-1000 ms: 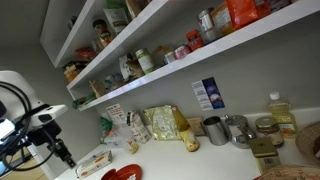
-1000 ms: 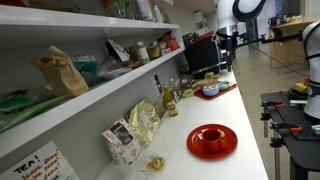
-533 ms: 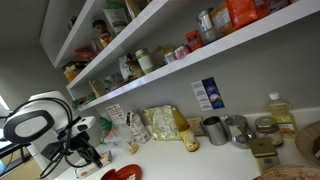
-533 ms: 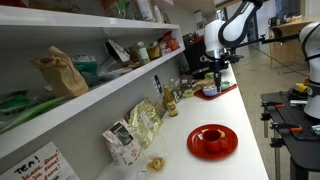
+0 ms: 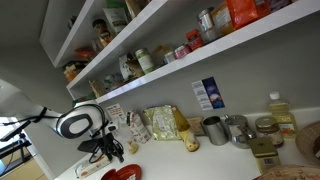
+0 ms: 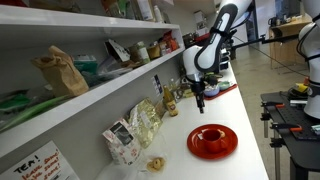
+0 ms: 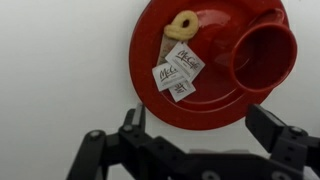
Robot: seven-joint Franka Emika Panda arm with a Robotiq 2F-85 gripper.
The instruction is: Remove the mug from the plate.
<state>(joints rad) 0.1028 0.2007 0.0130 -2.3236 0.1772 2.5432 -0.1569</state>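
Note:
The robot's gripper should next move to the red mug's rim (image 5: 113, 171) (image 7: 234, 62), on the side facing the white McCafé paper packets, and close there.
A glossy red plate (image 7: 214, 106) lies on the white counter. It also shows in both exterior views (image 6: 229, 148) (image 5: 124, 174). A red mug (image 7: 263, 55) stands upright on the plate's right side in the wrist view, and it shows in an exterior view (image 6: 209, 134). Three white packets (image 7: 178, 72) and a small ring-shaped snack (image 7: 183, 21) lie on the plate beside the mug. My gripper (image 7: 205, 125) is open and empty. It hovers above the plate's near rim, apart from the mug. It shows in both exterior views (image 6: 199, 100) (image 5: 112, 152).
Snack bags (image 6: 143, 122) and a boxed item (image 6: 120, 142) lean against the wall behind the plate. Metal cups (image 5: 215, 130), jars and a bottle (image 5: 281, 113) stand further along the counter. A low shelf (image 6: 100, 85) overhangs the counter. A second red tray (image 6: 211, 91) lies beyond my arm.
My arm has swung along the counter toward the red plate. The gripper has come down close over it. The mug and plate have not moved.

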